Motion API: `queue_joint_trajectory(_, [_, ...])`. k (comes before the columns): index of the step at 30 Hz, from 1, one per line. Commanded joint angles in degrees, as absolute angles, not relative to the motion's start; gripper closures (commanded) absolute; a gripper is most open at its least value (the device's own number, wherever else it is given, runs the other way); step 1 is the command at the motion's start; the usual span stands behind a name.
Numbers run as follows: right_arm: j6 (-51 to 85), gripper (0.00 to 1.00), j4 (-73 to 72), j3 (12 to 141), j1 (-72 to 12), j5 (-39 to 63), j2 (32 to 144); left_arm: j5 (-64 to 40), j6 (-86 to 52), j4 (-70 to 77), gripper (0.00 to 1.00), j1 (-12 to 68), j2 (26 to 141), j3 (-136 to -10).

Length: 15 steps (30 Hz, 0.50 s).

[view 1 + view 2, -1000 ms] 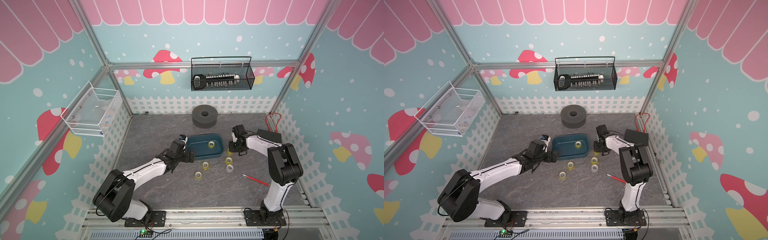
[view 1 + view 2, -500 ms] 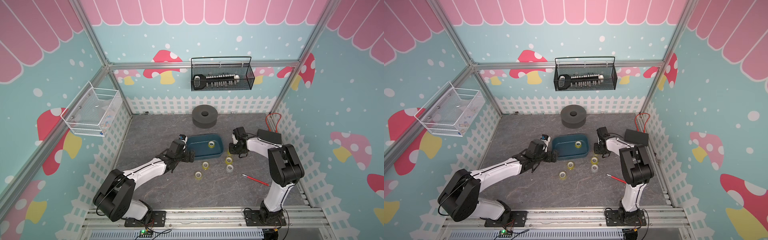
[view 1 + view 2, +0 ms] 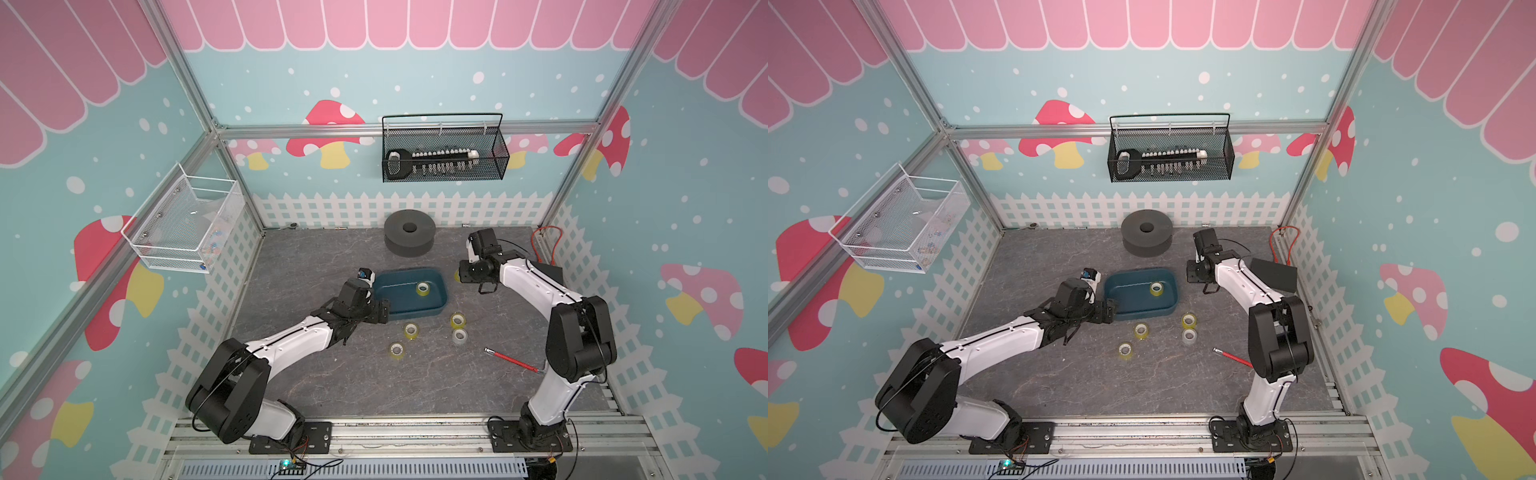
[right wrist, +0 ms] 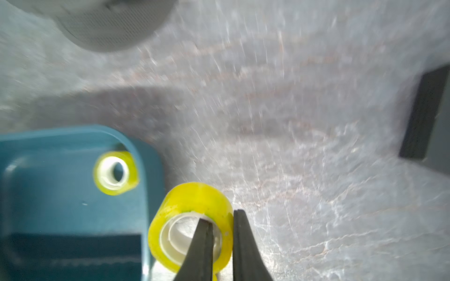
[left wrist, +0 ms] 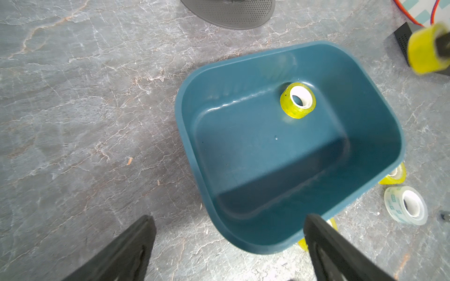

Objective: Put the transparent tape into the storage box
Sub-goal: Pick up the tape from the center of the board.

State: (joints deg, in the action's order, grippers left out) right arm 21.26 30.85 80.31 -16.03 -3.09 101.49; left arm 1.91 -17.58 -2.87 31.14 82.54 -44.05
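Next, my right gripper releases its tape roll in the storage box (image 3: 406,289) (image 4: 69,179), next to the roll there, toward my left gripper.
The storage box (image 3: 399,272) (image 3: 1138,272) is a shallow teal tub in mid-table, with one yellowish transparent tape roll (image 3: 423,288) (image 5: 298,100) lying inside. My right gripper (image 4: 220,215) is shut on another yellow tape roll (image 4: 192,206) (image 5: 423,51), one finger in its core and one outside its wall. That roll hangs just beyond the box's right end (image 4: 143,170). My left gripper (image 5: 229,217) (image 3: 380,311) stands open and empty at the box's front-left corner. Several more rolls (image 3: 410,330) lie on the table in front of the box, among them a clear one (image 3: 459,336).
A grey foam disc (image 3: 409,232) stands behind the box. A black block (image 3: 548,272) sits near the right wall and a red pen (image 3: 511,360) lies front right. A black wire basket (image 3: 442,153) and a white one (image 3: 187,224) hang on the walls.
My right gripper has closed on the yellow roll beside the box and lifted it off the table. The left arm has not moved.
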Motion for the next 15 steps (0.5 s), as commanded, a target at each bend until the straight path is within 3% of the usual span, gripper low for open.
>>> queue_joint_trajectory(1, [19.3, 1.00, 35.5, 85.6, -19.1, -4.3, 102.0, 2.5, -17.0, -1.9, 0.01, 30.7, 80.2, -45.3])
queue_joint_trajectory(15, [15.9, 1.00, 37.3, 102.8, -31.0, -0.8, 120.7, 2.3, -18.5, -2.5, 0.01, 30.0, 76.0, -45.0])
